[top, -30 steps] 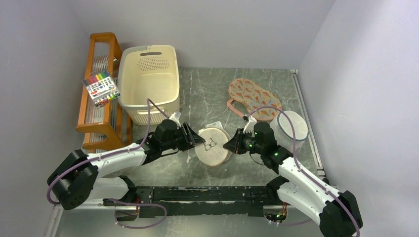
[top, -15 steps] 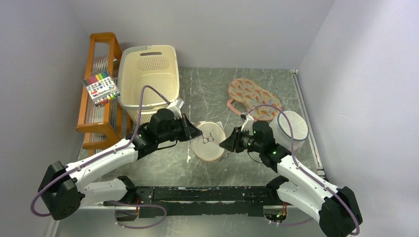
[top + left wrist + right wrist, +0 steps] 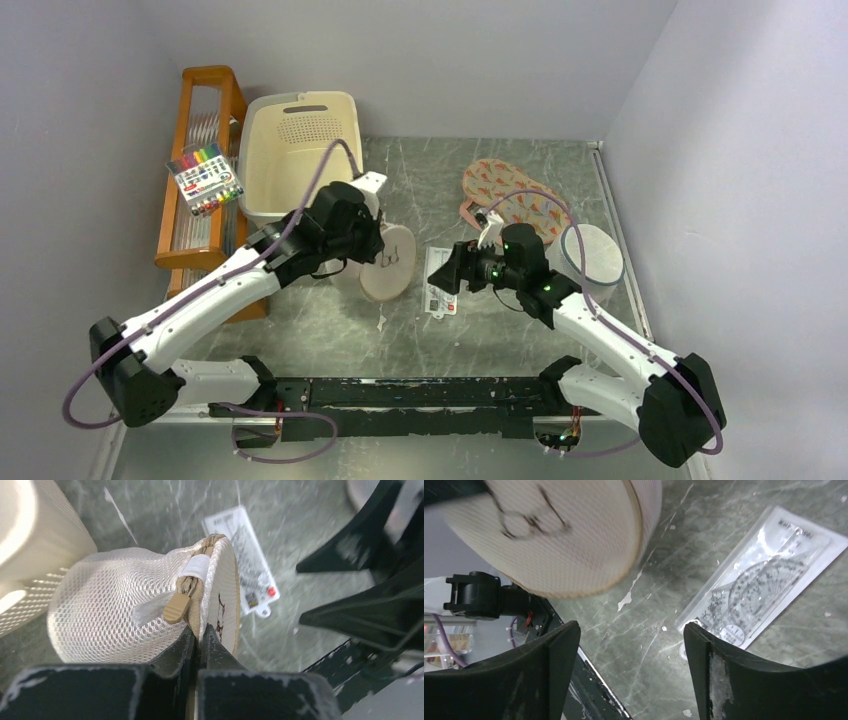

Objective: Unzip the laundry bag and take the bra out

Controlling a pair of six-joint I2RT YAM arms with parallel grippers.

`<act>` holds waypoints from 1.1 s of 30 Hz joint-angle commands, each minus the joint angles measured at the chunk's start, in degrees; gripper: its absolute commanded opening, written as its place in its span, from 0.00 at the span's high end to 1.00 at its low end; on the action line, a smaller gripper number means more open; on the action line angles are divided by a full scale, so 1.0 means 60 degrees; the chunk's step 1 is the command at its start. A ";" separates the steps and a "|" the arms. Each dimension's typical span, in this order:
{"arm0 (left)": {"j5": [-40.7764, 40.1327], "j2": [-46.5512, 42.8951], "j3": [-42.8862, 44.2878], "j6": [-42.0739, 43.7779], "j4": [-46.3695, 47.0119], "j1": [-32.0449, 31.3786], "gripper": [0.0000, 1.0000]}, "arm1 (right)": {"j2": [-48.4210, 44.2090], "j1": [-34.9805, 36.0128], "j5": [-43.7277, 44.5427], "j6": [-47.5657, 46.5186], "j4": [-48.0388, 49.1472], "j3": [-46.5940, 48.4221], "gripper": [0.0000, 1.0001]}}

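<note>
Next, my left gripper lets go and regrips the laundry bag's rim [image 3: 198, 599] with the zip pull towards my right gripper, as the zip pull is facing away from my right gripper now.
The laundry bag [image 3: 388, 265], a round cream mesh disc with a black squiggle on its face, hangs tilted on edge above the table. My left gripper [image 3: 378, 248] is shut on its rim [image 3: 200, 630], right below the tan zip pull [image 3: 176, 608]. The zip looks closed where it shows. My right gripper [image 3: 443, 272] stands open just right of the bag, its jaws [image 3: 631, 670] wide apart with only the table between them. In the right wrist view the bag [image 3: 559, 535] fills the upper left. The bra lies at the back right.
A clear packet with a protractor [image 3: 440, 296] lies under the right gripper. A cream laundry basket [image 3: 300, 165] and a wooden rack [image 3: 200, 200] with a marker pack stand at the back left. A whiter drum mesh bag [image 3: 590, 255] and the orange-patterned bra are on the right.
My left gripper shut on the bag's rim and lifted it up and to the left, tipping it on edge. My right gripper opened and came off the bag. The packet underneath is uncovered.
</note>
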 commanded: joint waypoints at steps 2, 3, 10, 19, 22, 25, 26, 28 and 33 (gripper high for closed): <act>0.1247 0.0790 -0.0475 0.1096 -0.0428 -0.0274 0.93 | 0.0655 0.0030 -0.0095 -0.0332 0.0493 0.0560 0.21; 0.1494 0.0913 -0.0605 0.1071 -0.0226 -0.0359 0.93 | 0.0843 0.0033 -0.0225 -0.0343 0.0673 0.0554 0.21; 0.2380 0.1114 -0.1304 0.0988 0.0762 -0.0795 0.90 | 0.1993 0.0030 -0.1219 -0.0378 0.2359 0.0020 0.28; 0.2956 0.0696 -0.1869 0.0583 0.1547 -0.0812 0.83 | 0.2761 0.0117 -0.2784 0.0749 0.5433 -0.0762 0.43; 0.2761 0.0457 -0.2002 0.0431 0.1748 -0.0813 0.80 | 0.2882 0.0110 -0.2578 0.1199 0.5915 -0.1057 0.58; 0.2325 -0.0010 -0.2432 -0.0501 0.2013 -0.0811 0.71 | 0.2807 0.0117 -0.2077 0.1650 0.6311 -0.1447 0.80; 0.2138 -0.0194 -0.2625 -0.0799 0.2084 -0.0815 0.69 | 0.2769 0.0117 -0.2013 0.1759 0.6560 -0.1591 0.81; 0.1817 -0.0655 -0.3170 -0.1499 0.2340 -0.0815 0.62 | 0.2742 0.0117 -0.1910 0.2038 0.7012 -0.1824 0.83; 0.1350 -0.1916 -0.4517 -0.2929 0.3257 -0.0799 0.46 | 0.2919 0.0117 -0.2019 0.2243 0.7605 -0.1896 0.89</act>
